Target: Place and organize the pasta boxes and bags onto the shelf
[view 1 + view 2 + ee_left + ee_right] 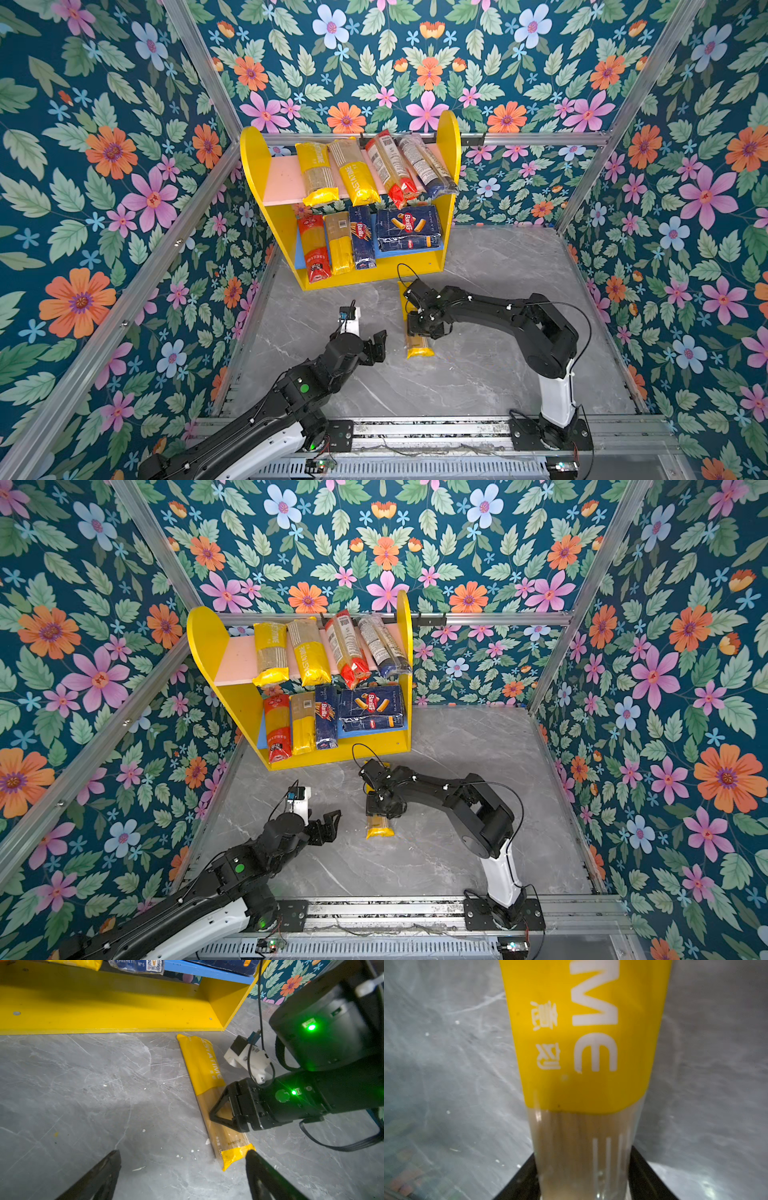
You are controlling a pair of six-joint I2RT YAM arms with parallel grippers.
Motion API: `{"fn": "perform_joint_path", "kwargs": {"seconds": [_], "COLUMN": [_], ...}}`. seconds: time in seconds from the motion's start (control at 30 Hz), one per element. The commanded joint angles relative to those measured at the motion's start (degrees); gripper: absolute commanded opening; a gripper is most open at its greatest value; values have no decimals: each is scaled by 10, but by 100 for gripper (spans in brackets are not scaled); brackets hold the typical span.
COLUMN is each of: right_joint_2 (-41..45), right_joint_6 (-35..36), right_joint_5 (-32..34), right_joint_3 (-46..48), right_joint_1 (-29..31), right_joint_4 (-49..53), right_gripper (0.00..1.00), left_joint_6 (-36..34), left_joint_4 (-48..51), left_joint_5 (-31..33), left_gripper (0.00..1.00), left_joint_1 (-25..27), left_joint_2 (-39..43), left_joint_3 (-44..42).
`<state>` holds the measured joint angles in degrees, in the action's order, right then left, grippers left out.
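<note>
I will close my left gripper on the clear part [418, 345] [232, 1142] by the near end of the yellow PASTATIME spaghetti bag, leaving the bag's far end toward the shelf.
A yellow PASTATIME spaghetti bag [419, 347] [379, 829] [204, 1068] [583, 1043] lies flat on the grey floor in front of the shelf [253, 166] [203, 638] [104, 1005]. My right gripper [417, 332] [380, 810] [220, 1109] [584, 1167] reaches down over its clear middle, a finger pressed against each long side. My left gripper [376, 347] [328, 827] [182, 1153] hangs open just left of the bag's near end, holding nothing. Several bags lie on the pink upper board. The blue lower board holds two bags, the narrow box [361, 239] and the wide box [409, 228].
Floral walls with aluminium rails close in both sides and the back. The shelf stands against the back wall, left of centre. A metal rail [415, 430] at the front edge carries both arm bases. Small white crumbs dot the floor near the bag.
</note>
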<state>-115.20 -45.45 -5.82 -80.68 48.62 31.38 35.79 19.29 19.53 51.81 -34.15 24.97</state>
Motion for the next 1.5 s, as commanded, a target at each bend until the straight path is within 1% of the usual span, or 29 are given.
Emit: {"fn": "perform_joint_path", "kwargs": {"seconds": [0.0, 0.07, 0.1, 0.23, 0.37, 0.43, 0.57, 0.7, 0.8, 0.87, 0.93, 1.07, 1.17, 1.3, 1.47], "right_joint_2": [0, 19, 31, 102, 179, 222, 297, 360, 403, 432, 460, 518, 559, 601, 620], "right_joint_6": [-11, -11, -10, -4, 2, 2, -8, -11, -8, -3, 1, 10, 17, 21, 23], "right_joint_5": [-24, -27, -25, 6, 58, 75, 83, 88, 90, 90, 90, 90, 93, 93, 88], "right_joint_3": [-10, -3, 2, 42, 99, 134, 220, 288, 322, 341, 358, 384, 398, 414, 424], "right_joint_1": [4, 6, 6, 6, 3, -2, -23, -42, -51, -61, -69, -83, -91, -98, -101], "right_joint_4": [9, 6, 7, 26, 57, 63, 50, 35, 33, 35, 37, 47, 60, 69, 72], "right_gripper": [72, 80, 83, 88, 91, 91, 93, 94, 94, 94, 95, 95, 95, 95, 95], "left_joint_6": [15, 22, 25, 37, 50, 59, 81, 100, 109, 117, 129, 166, 190, 187, 186], "left_joint_4": [31, 34, 33, 13, -21, -40, -88, -121, -143, -140, -137, -134, -123, -126, -162], "left_joint_5": [11, 9, 8, -2, -8, -8, -4, 31, 86, 133, 150, 168, 177, 159, 117], "left_gripper": [96, 96, 97, 98, 99, 100, 100, 100, 100, 100, 100, 100, 100, 100, 100], "left_joint_1": [0, 1, 0, 1, 6, 11, 34, 69, 117, 146, 160, 163, 163, 157, 140], "left_joint_2": [7, 9, 8, -25, -85, -118, -187, -267, -334, -390, -439, -517, -548, -582, -616], "left_joint_3": [-3, -8, -11, -18, -17, -15, -3, 17, 46, 76, 104, 143, 163, 186, 187]}}
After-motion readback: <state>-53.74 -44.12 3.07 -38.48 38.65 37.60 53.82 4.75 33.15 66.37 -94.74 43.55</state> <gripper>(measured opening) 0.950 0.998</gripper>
